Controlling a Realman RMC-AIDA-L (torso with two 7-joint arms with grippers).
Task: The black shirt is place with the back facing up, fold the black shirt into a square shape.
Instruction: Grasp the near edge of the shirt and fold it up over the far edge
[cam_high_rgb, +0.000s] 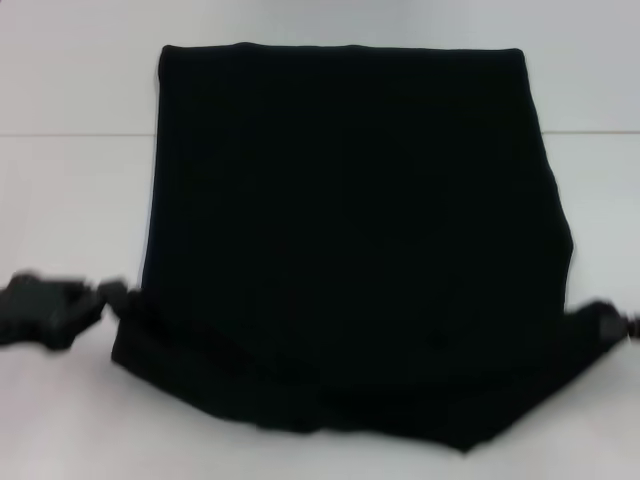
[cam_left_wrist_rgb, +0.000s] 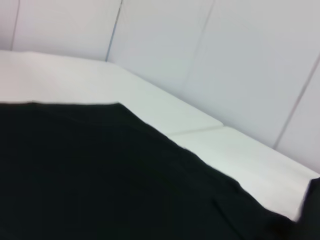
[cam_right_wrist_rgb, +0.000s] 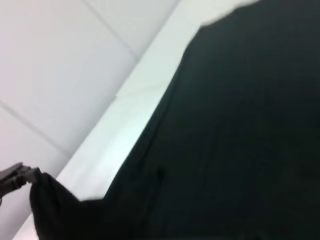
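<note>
I need to use my left gripper to lay the shirt's near corner on the shirt's far part (cam_high_rgb: 186, 120) next to the seam line.
The black shirt (cam_high_rgb: 350, 220) lies spread on the white table (cam_high_rgb: 60, 200), its far edge straight and flat. Its near edge is bunched and pulled out toward both sides. My left gripper (cam_high_rgb: 118, 298) is at the shirt's near left corner, shut on the fabric. My right gripper (cam_high_rgb: 612, 322) is at the near right corner, where the cloth stretches out to it. The right wrist view shows the shirt (cam_right_wrist_rgb: 240, 125) and, far off, the left gripper (cam_right_wrist_rgb: 27, 176) pinching a raised corner. The left wrist view shows the shirt (cam_left_wrist_rgb: 100, 175) from low over the table.
The white table runs past the shirt on all sides, with a seam line (cam_high_rgb: 70, 134) across it at the far part. Pale wall panels (cam_left_wrist_rgb: 225, 60) stand behind the table in the wrist views.
</note>
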